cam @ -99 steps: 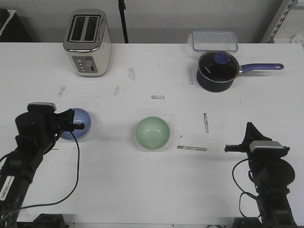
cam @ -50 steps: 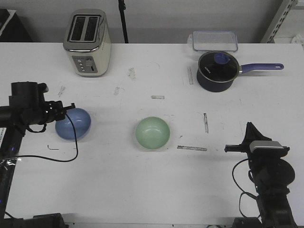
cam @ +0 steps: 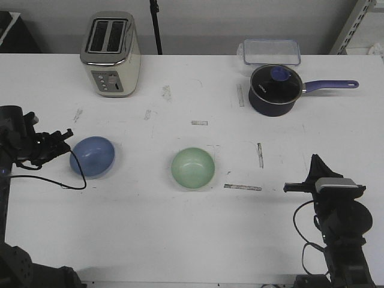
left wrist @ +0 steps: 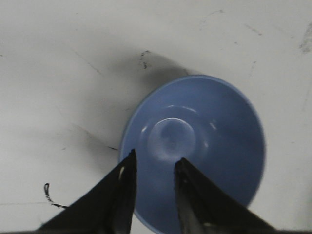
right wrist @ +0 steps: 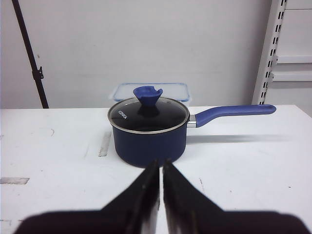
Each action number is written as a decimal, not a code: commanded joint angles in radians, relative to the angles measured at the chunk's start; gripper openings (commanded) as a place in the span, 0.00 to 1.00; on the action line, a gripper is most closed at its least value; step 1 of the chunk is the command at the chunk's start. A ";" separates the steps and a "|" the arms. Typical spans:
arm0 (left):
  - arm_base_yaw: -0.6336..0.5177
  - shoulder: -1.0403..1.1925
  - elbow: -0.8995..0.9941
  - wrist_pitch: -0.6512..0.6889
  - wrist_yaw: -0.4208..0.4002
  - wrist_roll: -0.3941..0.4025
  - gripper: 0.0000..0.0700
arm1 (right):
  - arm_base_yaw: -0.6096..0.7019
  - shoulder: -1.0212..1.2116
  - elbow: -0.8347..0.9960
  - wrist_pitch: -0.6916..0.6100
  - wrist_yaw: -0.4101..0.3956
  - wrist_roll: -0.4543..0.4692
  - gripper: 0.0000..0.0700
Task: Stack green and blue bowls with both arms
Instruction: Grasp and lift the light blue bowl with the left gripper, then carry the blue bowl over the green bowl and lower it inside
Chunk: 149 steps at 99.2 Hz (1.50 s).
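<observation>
Next, my left gripper grips the rim of the blue bowl [cam: 72, 156] [left wrist: 122, 153] on the side that faces away from the green bowl.
The light blue bowl [cam: 92, 156] stands on the white table at the left. The pale green bowl [cam: 192, 168] stands near the middle, upright and empty. My left gripper [cam: 67, 139] is at the blue bowl's left rim. In the left wrist view it [left wrist: 154, 163] is open, with one finger at the rim and the other over the inside of the blue bowl [left wrist: 209, 126]. My right gripper [cam: 314, 161] is at the right front, far from both bowls. In the right wrist view it [right wrist: 161, 163] is shut and empty.
A dark navy saucepan [cam: 275, 89] with a glass lid and a long handle stands at the back right, also in the right wrist view [right wrist: 148, 131]. A clear lidded box [cam: 270, 51] is behind it. A toaster [cam: 111, 54] stands at the back left.
My left arm has drawn back to the left, off the blue bowl, which now shows in full. The right arm and the green bowl have not moved.
</observation>
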 commanded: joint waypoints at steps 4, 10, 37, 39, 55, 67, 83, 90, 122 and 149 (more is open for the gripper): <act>0.011 0.046 0.018 -0.026 -0.036 0.082 0.35 | 0.000 0.002 0.003 0.011 0.001 0.010 0.01; 0.011 0.065 0.018 -0.032 -0.036 0.092 0.42 | 0.000 0.002 0.003 0.011 0.001 0.010 0.01; 0.009 0.149 0.017 -0.030 -0.036 0.105 0.43 | 0.000 0.002 0.003 0.011 0.001 0.010 0.01; 0.008 0.153 0.017 -0.029 -0.036 0.105 0.42 | 0.000 0.001 0.003 0.011 0.001 0.010 0.01; -0.010 0.192 0.017 -0.013 -0.036 0.113 0.41 | 0.000 0.002 0.003 0.011 0.001 0.010 0.01; -0.030 0.222 0.017 -0.012 -0.036 0.121 0.40 | 0.000 0.002 0.003 0.011 0.001 0.010 0.01; -0.047 0.251 0.017 -0.012 -0.037 0.120 0.07 | 0.000 0.002 0.003 0.011 0.001 0.010 0.01; -0.050 0.262 0.017 -0.011 -0.037 0.119 0.04 | 0.000 0.002 0.003 0.011 0.001 0.010 0.01; -0.078 0.173 0.024 -0.006 0.010 0.036 0.00 | 0.000 0.002 0.003 0.011 0.001 0.010 0.01; -0.227 0.135 0.145 -0.105 0.009 -0.028 0.00 | 0.000 0.001 0.003 0.011 0.001 0.010 0.01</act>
